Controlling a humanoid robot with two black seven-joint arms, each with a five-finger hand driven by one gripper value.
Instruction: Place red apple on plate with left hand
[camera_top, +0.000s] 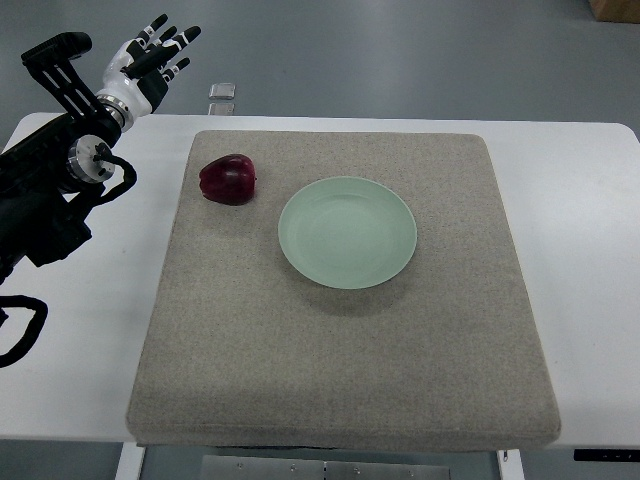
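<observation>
My left gripper is going to close on the side of the dark red apple (215, 180) that faces away from the pale green plate.
A dark red apple (228, 180) lies on the grey mat (340, 350), near its far left corner. Just to the right of the apple sits a pale green plate (347, 232), with nothing on it. My left hand (155, 55) is raised beyond the table's far left corner, up and to the left of the apple and well apart from it. Its fingers are spread and hold nothing. The black left arm (50, 180) runs in from the left edge.
The mat covers most of a white table (580, 220). A small clear object (222, 91) lies on the floor beyond the table's far edge. A brown box corner (615, 8) shows at the top right.
</observation>
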